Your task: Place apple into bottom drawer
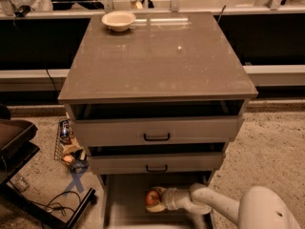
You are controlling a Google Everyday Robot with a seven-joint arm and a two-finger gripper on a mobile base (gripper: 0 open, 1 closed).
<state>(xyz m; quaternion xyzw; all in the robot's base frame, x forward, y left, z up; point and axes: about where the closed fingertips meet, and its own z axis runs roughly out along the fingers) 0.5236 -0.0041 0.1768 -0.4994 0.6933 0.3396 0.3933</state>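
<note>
My gripper will release the apple on the bottom drawer's inside (132, 206), near the side that faces the clutter.
The red-orange apple (152, 197) sits between the pale fingers of my gripper (156, 199), low inside the open bottom drawer (125, 194) of the grey cabinet. The gripper is shut on the apple and reaches in from the right, with my white arm (214, 204) coming from the lower right corner. I cannot tell whether the apple touches the drawer's pale grey floor. The drawer is pulled out beneath the two upper drawers.
The middle drawer (156, 162) and top drawer (156, 130), with black handles, stand slightly pulled out above the gripper. A white bowl (118, 20) sits at the far left of the cabinet top (162, 56). Small clutter (69, 149) and a dark chair base (19, 175) lie on the floor at left.
</note>
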